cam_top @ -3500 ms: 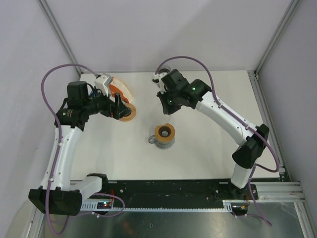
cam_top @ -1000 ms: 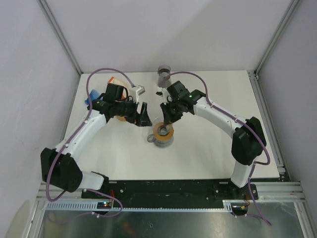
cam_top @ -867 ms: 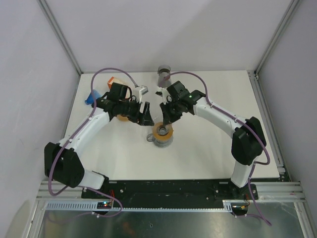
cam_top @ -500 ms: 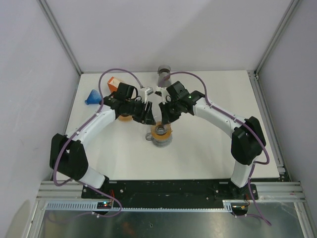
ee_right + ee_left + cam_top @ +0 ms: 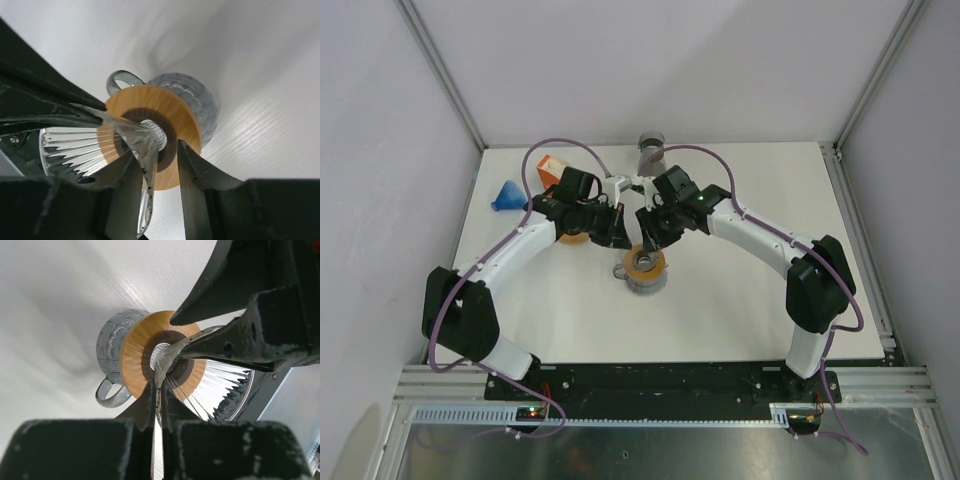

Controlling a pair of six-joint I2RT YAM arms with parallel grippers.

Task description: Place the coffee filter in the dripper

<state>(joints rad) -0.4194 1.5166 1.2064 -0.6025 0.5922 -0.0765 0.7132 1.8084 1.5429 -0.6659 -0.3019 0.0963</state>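
The coffee filter's edge bends into a sharp crease over the dripper. My right gripper needs to pinch the filter's edge (image 5: 148, 182) below the crease and pull the filter's opening round.
The dripper (image 5: 643, 268), clear ribbed glass with a wooden collar (image 5: 135, 352) and a side handle, stands mid-table. Just above it hangs the coffee filter (image 5: 220, 385), clear ribbed material folded into a cone. My left gripper (image 5: 159, 400) is shut on the filter's folded edge, over the dripper's mouth. My right gripper (image 5: 160, 170) stands open beside it. The filter (image 5: 135, 137) lies against its left finger, and a clear gap shows to the other finger. From above, the left gripper (image 5: 618, 232) and right gripper (image 5: 645, 232) meet tip to tip over the dripper's far rim.
An orange box (image 5: 552, 166) and a blue funnel (image 5: 507, 194) sit at the back left. A grey cup (image 5: 650, 143) stands at the back edge. An orange-rimmed round thing (image 5: 570, 236) lies partly under the left arm.
The left arm swung right to the dripper and its jaws shut on the filter. The right gripper's jaws have parted from the filter; that arm has come down.
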